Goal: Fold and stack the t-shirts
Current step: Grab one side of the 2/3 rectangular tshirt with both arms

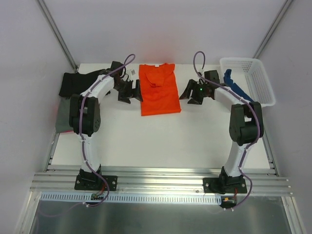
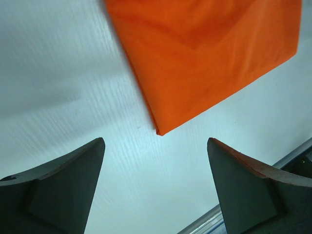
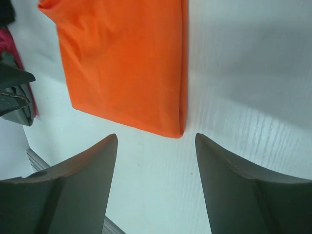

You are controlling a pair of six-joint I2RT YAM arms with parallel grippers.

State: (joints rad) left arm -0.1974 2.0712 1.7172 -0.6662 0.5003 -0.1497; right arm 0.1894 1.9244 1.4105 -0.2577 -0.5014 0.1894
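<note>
Next, my right gripper will grab the near corner (image 1: 180, 111) (image 3: 177, 133) of the orange-red t-shirt, on the side toward the white mesh basket.
A bright orange-red t-shirt (image 1: 158, 90) lies flat at the back middle of the table, its sides folded in to a long rectangle. My left gripper (image 1: 130, 93) is open and empty just left of the shirt; in the left wrist view (image 2: 155, 140) the shirt's near corner (image 2: 195, 53) lies just beyond the jaws. My right gripper (image 1: 191, 94) is open and empty just right of the shirt; in its wrist view (image 3: 156, 136) the shirt's other near corner (image 3: 126, 68) lies just ahead. A black t-shirt (image 1: 78, 83) and a dark grey one (image 1: 62, 117) lie at the far left. A blue one (image 1: 237, 86) lies in the basket.
A white mesh basket (image 1: 253, 80) stands at the back right corner. The aluminium rail (image 1: 161, 175) with both arm bases runs along the near edge. White walls enclose the table on three sides.
</note>
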